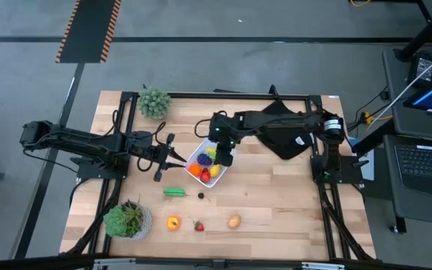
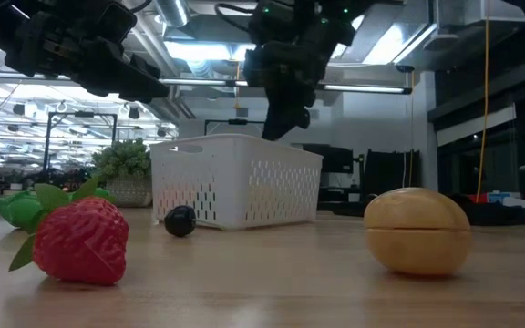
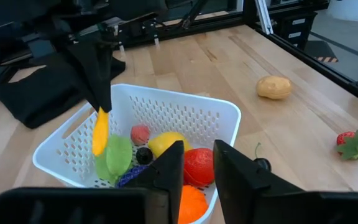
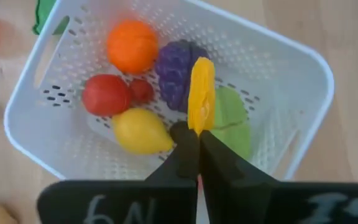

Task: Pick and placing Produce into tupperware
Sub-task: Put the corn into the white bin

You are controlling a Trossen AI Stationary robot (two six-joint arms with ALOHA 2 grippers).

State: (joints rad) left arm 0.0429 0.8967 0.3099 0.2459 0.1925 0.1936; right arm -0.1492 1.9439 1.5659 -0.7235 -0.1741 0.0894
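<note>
My right gripper is going to release the yellow-orange piece in the white mesh container (image 1: 212, 148) (image 4: 236, 88), beside the purple grapes and green leaf-shaped piece.
The white mesh container (image 1: 217, 177) stands mid-table and holds an orange (image 4: 131, 45), purple grapes (image 4: 173, 71), a red tomato (image 4: 106, 94), a yellow lemon (image 4: 140, 132) and a green leaf-shaped piece (image 4: 232, 121). My right gripper (image 4: 194, 134) hovers over it, shut on a long yellow-orange piece (image 4: 201, 90). My left gripper (image 3: 197, 165) is open, level, just off the container's left corner. On the table lie a green vegetable (image 1: 175, 192), a dark berry (image 1: 200, 196), an orange fruit (image 1: 172, 222), a strawberry (image 1: 199, 226) and a tan potato (image 1: 234, 221). My right gripper pinches the yellow-orange piece by its upper end (image 4: 197, 121) between its two fingers (image 3: 95, 74), coming from above and pointing down. The piece hangs straight below the fingers, lifted clear, its lower end (image 3: 98, 149) inside the container's mouth above the other produce.
Two bushy potted plants stand at the table's far left (image 1: 154, 102) and near left (image 1: 128, 220). A black cloth (image 1: 287, 139) lies under the right arm. Bare wood shows along the table's near right.
</note>
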